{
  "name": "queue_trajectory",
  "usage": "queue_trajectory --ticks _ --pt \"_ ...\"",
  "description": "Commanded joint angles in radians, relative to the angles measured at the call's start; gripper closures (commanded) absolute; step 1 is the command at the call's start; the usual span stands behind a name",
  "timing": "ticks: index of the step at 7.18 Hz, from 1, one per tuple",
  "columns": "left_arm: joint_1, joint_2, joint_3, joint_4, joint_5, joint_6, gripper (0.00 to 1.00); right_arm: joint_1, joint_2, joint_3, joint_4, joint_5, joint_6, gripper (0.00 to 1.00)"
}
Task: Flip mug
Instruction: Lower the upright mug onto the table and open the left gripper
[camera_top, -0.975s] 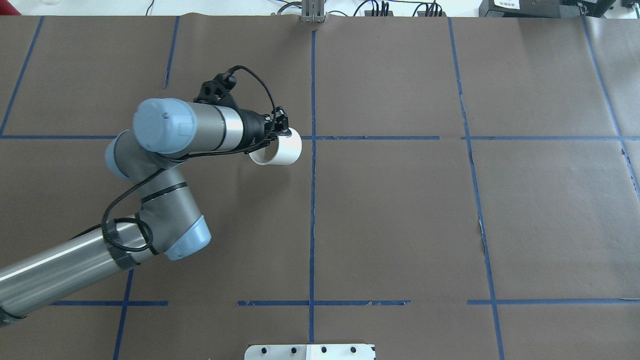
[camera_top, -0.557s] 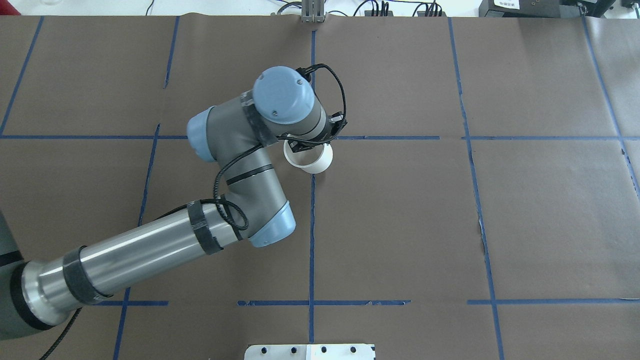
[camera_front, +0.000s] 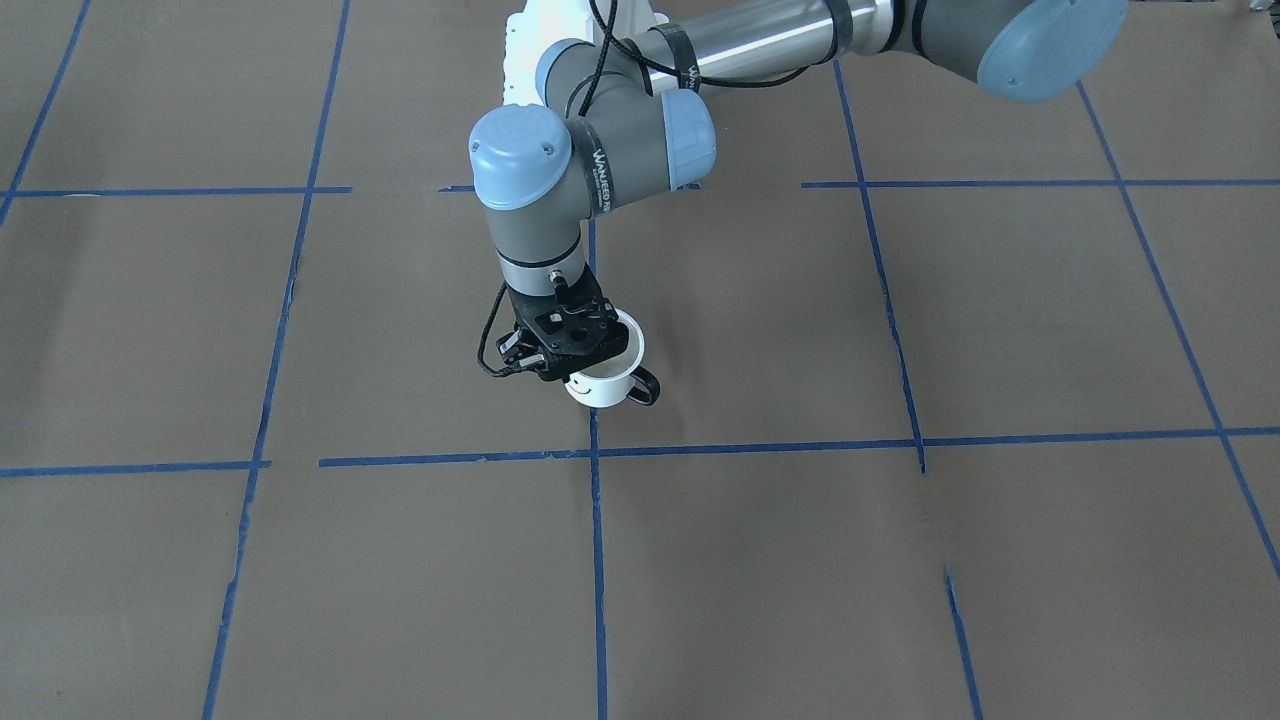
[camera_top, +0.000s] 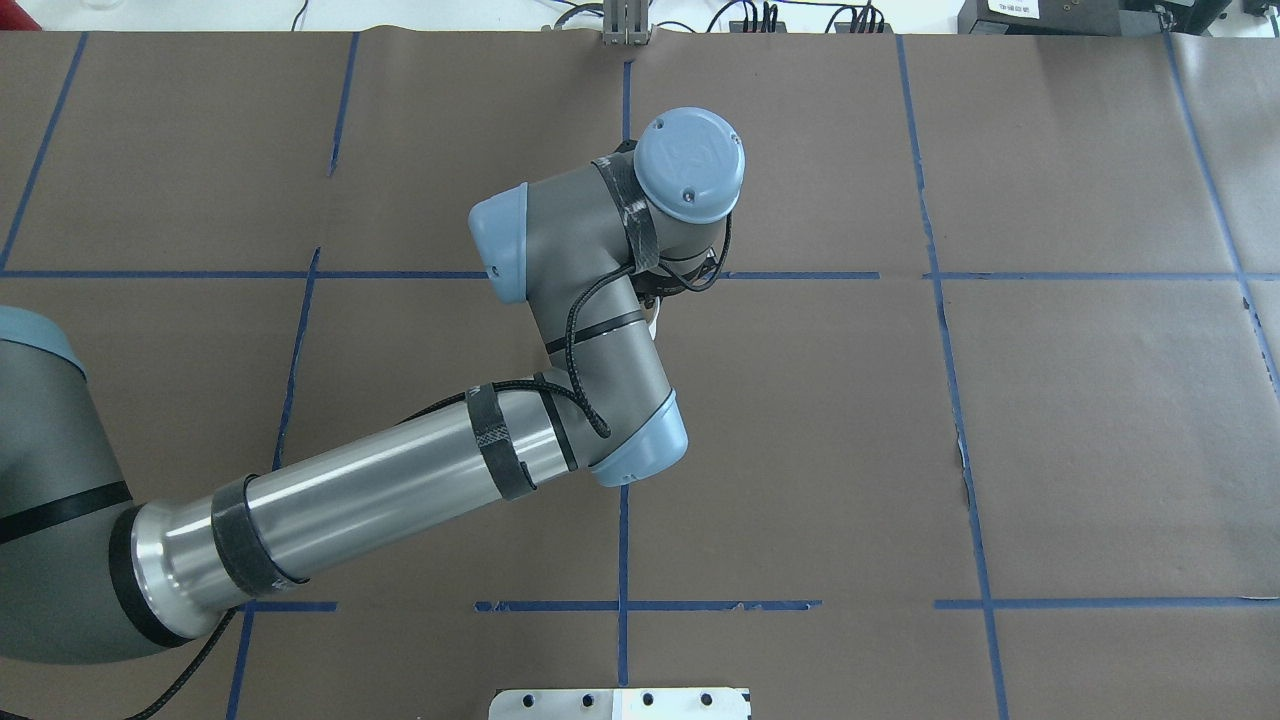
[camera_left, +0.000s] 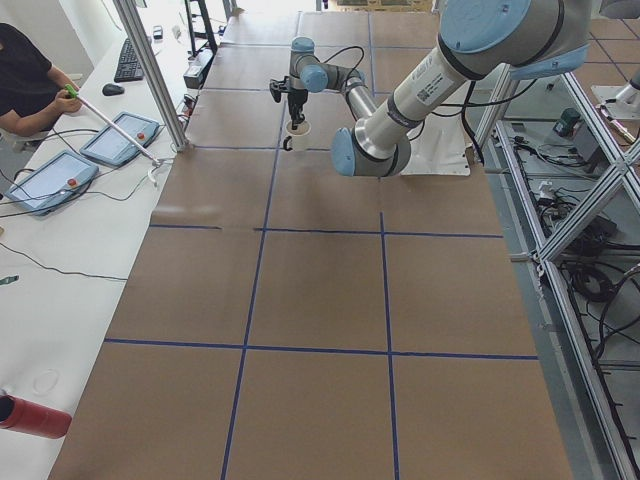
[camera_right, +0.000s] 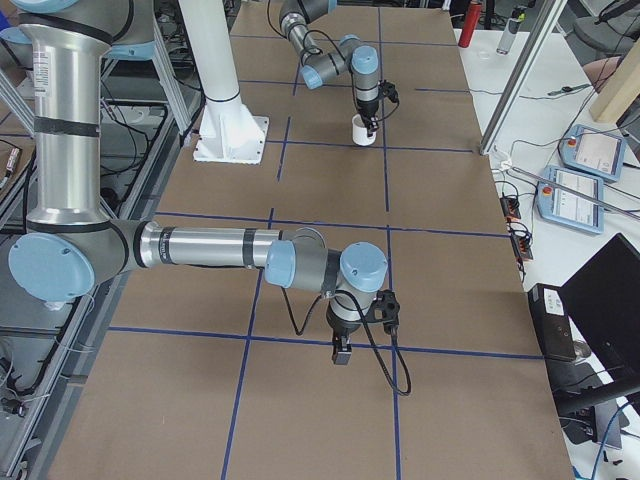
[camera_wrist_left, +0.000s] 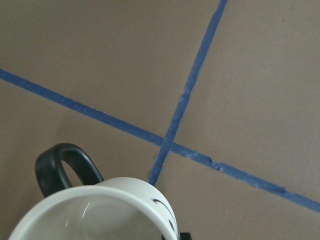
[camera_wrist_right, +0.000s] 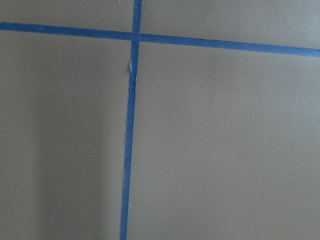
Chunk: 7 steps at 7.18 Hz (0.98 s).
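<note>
I should use my left gripper to set the white mug down on the blue tape line on my arm's side (camera_front: 596, 371) of the tape cross. The mug is now next to the tape cross.
The white mug (camera_front: 603, 381) with a black smiley face and a black handle (camera_front: 645, 386) stands mouth up, next to the tape cross at the table's middle. My left gripper (camera_front: 588, 362) points straight down and is shut on the mug's rim. Whether the mug's base touches the table does not show. In the left wrist view the mug (camera_wrist_left: 97, 210) fills the lower left, open end toward the camera. In the overhead view the wrist hides all but a white sliver of the mug (camera_top: 655, 320). My right gripper (camera_right: 341, 352) shows only in the exterior right view, so I cannot tell its state.
Brown paper with a blue tape grid (camera_top: 622, 450) covers the table. A metal plate (camera_top: 620, 703) sits at the near edge and a metal post (camera_top: 625, 25) at the far edge. An operator (camera_left: 25, 80) and tablets (camera_left: 120, 140) are beside the table.
The left wrist has swung from level to pointing straight down and moved right toward the centre tape line. The mug has turned with it from lying sideways to mouth up.
</note>
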Motion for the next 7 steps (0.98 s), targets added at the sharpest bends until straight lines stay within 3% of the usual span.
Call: queue_trajectory --ticks 1,7 --pt "0.03 -0.004 0.009 0.014 -0.001 0.013 1.0 0.0 0.0 0.0 0.0 0.0 0.0 0.0" --pt "0.039 0.02 0.003 -0.001 0.002 0.013 1.0 0.0 0.0 0.0 0.0 0.0 0.0 0.0"
